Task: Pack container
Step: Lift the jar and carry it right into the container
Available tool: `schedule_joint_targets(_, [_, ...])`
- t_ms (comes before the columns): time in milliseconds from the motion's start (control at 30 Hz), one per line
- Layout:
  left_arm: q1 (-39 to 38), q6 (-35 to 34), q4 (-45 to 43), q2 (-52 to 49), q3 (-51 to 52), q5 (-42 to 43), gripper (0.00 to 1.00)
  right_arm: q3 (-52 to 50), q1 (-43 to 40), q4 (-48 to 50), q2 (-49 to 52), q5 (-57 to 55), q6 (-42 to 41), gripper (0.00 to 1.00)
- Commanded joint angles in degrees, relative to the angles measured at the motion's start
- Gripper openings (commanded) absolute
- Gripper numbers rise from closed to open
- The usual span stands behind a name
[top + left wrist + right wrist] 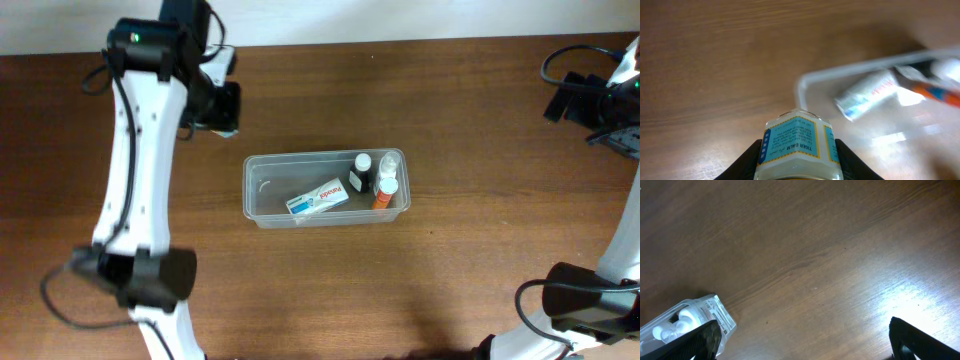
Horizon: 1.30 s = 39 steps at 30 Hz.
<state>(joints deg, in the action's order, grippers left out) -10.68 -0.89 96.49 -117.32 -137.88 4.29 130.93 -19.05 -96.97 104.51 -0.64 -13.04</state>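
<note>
The left gripper needs to release the small jar, now past the container's far corner, on the clear container's bare bottom (275,203) (824,103), next to the blue-printed end of the white box.
The clear container (268,186) sits mid-table, long side left to right. Inside lie a white box with blue and red print (318,198) and, at the right end, small white-capped bottles (363,168) and an orange one (383,196). My left gripper (224,112) hovers past the container's far left corner, shut on a small glass jar with a blue and yellow Tiger Balm label (797,142). The left wrist view shows the container's rim (805,80) ahead to the right, blurred. My right gripper (567,98) stands wide open at the far right, holding nothing.
In the right wrist view the container's corner (715,311) shows beside the left finger (702,341), over bare brown wood. The arms' bases stand at the near left (140,275) and near right (585,300).
</note>
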Motion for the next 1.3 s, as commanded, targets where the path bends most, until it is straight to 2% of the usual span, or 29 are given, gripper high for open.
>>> schedule_joint_targets(0, [-4.8,0.9,0.2,4.7,5.5,0.2,0.32,0.9,-0.1,-0.3,-1.6,-0.5,0.4,0.99])
schedule_joint_targets(200, [-12.3,-1.5,-0.2,6.3,17.3,-3.7,0.32,0.9,-0.1,-0.3,-1.6,-0.5,0.4,0.98])
schedule_joint_targets(367, [-15.6,-3.7,-8.0,6.3,28.0,-6.1,0.32,0.9,-0.1,-0.3,-1.6,-0.5,0.4,0.99])
schedule_joint_targets(533, [-15.8,-4.7,-17.1,6.3,36.5,-6.8,0.32,0.9,-0.1,-0.3,-1.6,-0.5,0.4,0.98])
schedule_joint_targets(733, [-15.4,-8.7,-25.7,6.3,44.8,-11.9,0.32,0.9,-0.1,-0.3,-1.6,-0.5,0.4,0.98])
schedule_joint_targets(1000, [-15.4,-10.5,-38.1,6.3,53.1,-12.3,0.30,0.9,-0.1,-0.3,-1.6,-0.5,0.4,0.98])
schedule_joint_targets(1267, [-15.4,-12.8,-43.4,6.3,56.4,-15.5,0.29,0.9,-0.1,-0.3,-1.6,-0.5,0.4,0.98])
